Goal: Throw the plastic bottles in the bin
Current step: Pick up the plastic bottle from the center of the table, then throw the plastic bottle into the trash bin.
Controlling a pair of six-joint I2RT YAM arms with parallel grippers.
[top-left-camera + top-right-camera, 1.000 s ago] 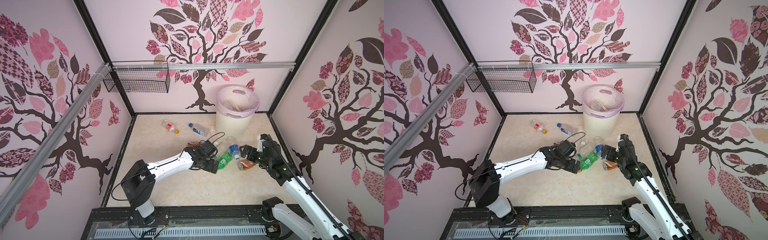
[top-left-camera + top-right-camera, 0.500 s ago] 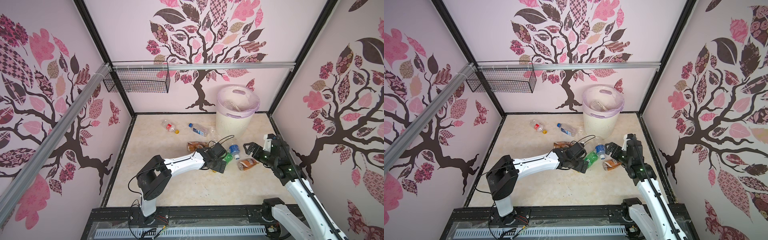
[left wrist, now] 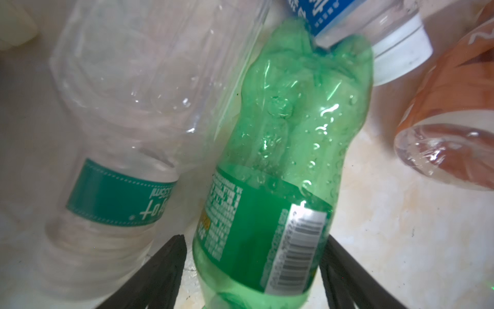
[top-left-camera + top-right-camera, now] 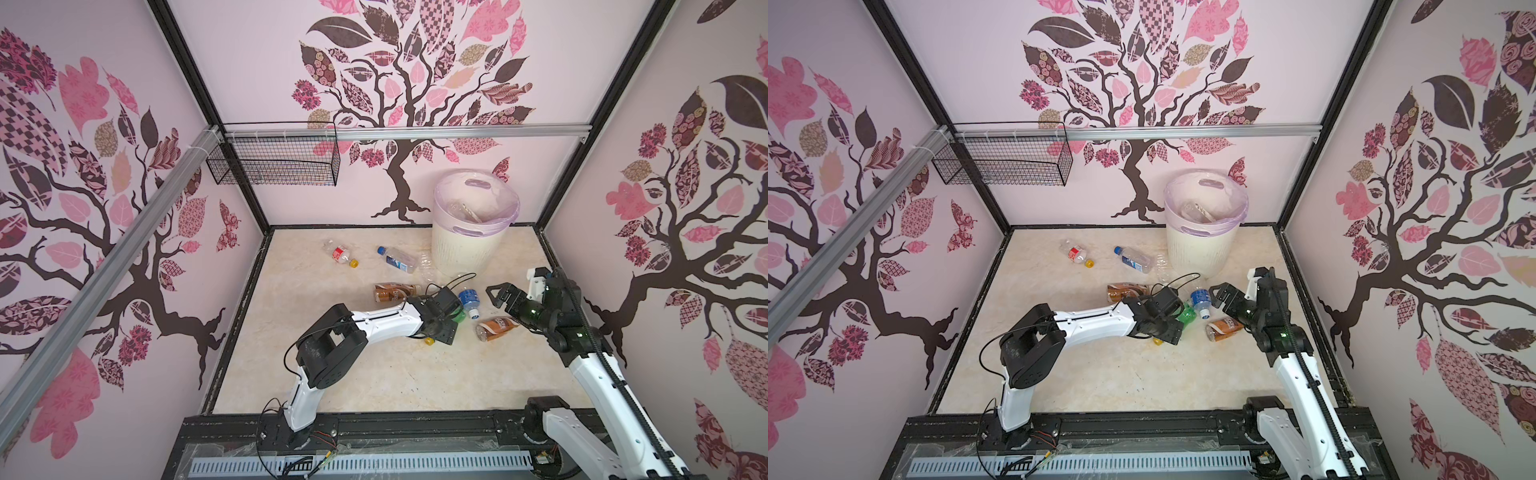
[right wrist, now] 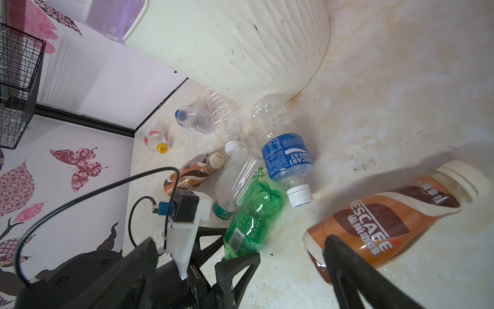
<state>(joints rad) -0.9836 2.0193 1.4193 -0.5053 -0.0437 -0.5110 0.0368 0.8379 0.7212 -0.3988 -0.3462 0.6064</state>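
Note:
My right gripper will grip the green bottle at the green bottle's base [image 5: 267, 192], because my left gripper is at its labelled end and can pass it over.
A green bottle [image 4: 459, 316] [image 3: 280, 139] lies on the floor among several plastic bottles. My left gripper [image 4: 444, 326] [image 3: 255, 238] straddles its labelled lower end. One finger [image 3: 336, 267] is against the bottle, and a sliver of floor shows beside the other. My right gripper [image 4: 500, 296] [image 5: 240, 251] hangs open and empty above a brown-labelled bottle [image 4: 496, 326] [image 5: 387, 219]. A blue-labelled bottle [image 4: 468, 298] [image 5: 288, 157] lies beside the green one's base. The cream bin [image 4: 465, 249] [image 5: 240, 48] stands at the back, with bottles inside.
A second brown bottle [image 4: 392, 292], a red-labelled bottle [image 4: 340, 254] and a blue-capped one [image 4: 397, 259] lie left of the bin. A clear teal-labelled bottle [image 3: 120, 160] lies against the green one. A black wire basket [image 4: 274, 162] hangs on the back rail.
My left arm has reached further right and its jaws have narrowed around the green bottle. The right gripper has drawn back to the right, away from the bottle cluster, and stays open.

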